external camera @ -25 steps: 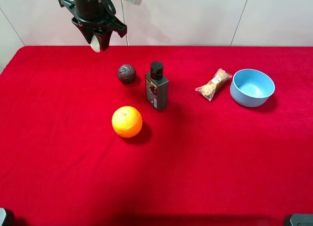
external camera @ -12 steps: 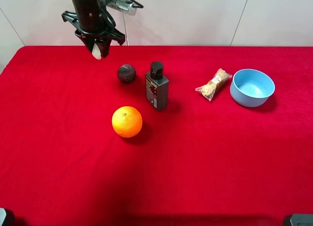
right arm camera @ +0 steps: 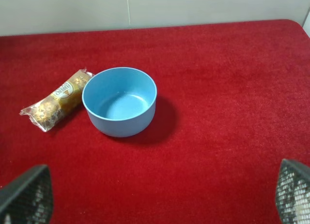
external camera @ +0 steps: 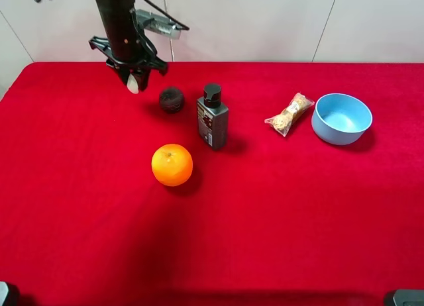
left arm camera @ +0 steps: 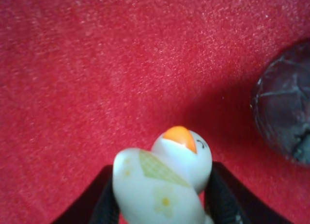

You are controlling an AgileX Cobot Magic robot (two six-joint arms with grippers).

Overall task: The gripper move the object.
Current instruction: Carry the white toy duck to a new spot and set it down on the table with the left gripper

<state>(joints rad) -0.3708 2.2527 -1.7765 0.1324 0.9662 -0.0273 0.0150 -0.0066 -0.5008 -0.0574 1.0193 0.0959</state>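
Next, I let go of the white toy with my left gripper on the red cloth [external camera: 142, 101] next to the dark brown ball, across from the black bottle.
My left gripper [external camera: 134, 79] hangs at the back left of the red table, shut on the object [external camera: 134, 85], a small white toy. The left wrist view shows the object [left arm camera: 162, 178] close up, white with an orange tip and a pale green patch, clamped between black fingers [left arm camera: 104, 202]. It hovers just above the cloth, a little left of the dark brown ball [external camera: 171, 99] [left arm camera: 286, 122]. In the right wrist view my right gripper [right arm camera: 160, 197] is open, its fingertips [right arm camera: 26, 195] spread wide and nothing between them.
An orange [external camera: 172, 165] sits near the middle left. A black bottle [external camera: 212, 117] stands upright right of the ball. Further right lie a clear-wrapped snack packet [external camera: 289, 114] [right arm camera: 55, 100] and a blue bowl [external camera: 341, 118] [right arm camera: 121, 124]. A pale wall runs behind the table.
The left gripper has come down and slightly forward with the object, from above the table's back edge to just above the cloth beside the dark ball.
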